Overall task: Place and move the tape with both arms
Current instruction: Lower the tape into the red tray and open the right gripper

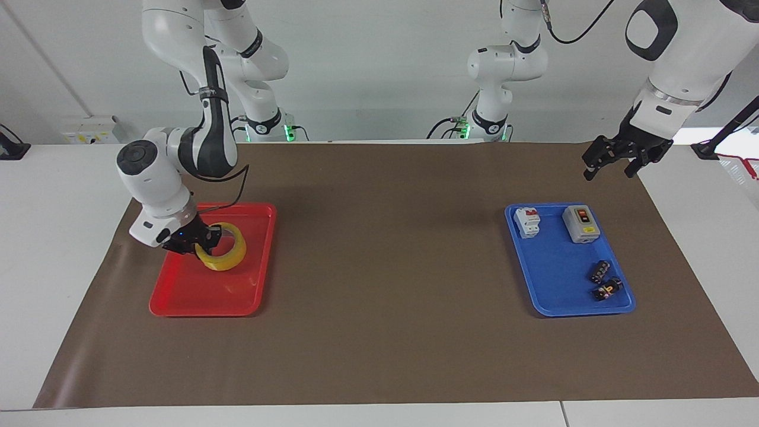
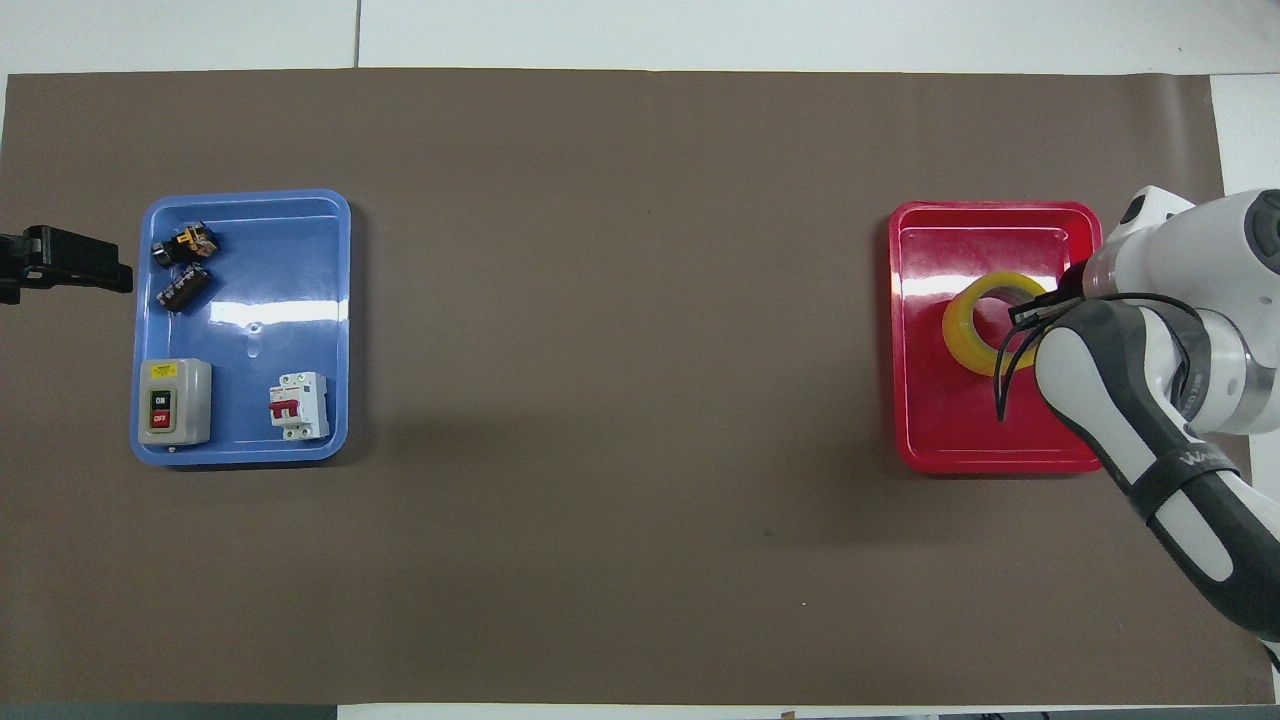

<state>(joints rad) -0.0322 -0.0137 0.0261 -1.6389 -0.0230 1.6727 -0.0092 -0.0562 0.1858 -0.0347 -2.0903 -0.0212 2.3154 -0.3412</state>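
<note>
My right gripper should release the yellow tape so it lies flat on the middle of the red tray's bottom [image 2: 1003, 344].
The yellow tape [image 1: 229, 255] hangs tilted in my right gripper [image 1: 200, 242], low inside the red tray [image 1: 201, 308] near its middle. The gripper is shut on the roll's wall, one finger inside the ring. I cannot tell whether the roll's lower edge touches the tray floor. In the overhead view the tape [image 2: 968, 322] lies within the red tray [image 2: 990, 460], partly under my right gripper [image 2: 1032, 312]. My left gripper [image 1: 611, 165] is open and empty, raised over the brown mat's edge at the left arm's end, beside the blue tray; it also shows in the overhead view [image 2: 105, 275].
A blue tray [image 1: 548, 296] holds a white circuit breaker [image 1: 527, 221], a grey switch box [image 1: 580, 223] and two small dark parts [image 1: 605, 281]. My two white arms with green-lit bases [image 1: 489, 127] stand at the robots' edge of the table. A brown mat [image 1: 391, 267] covers the table.
</note>
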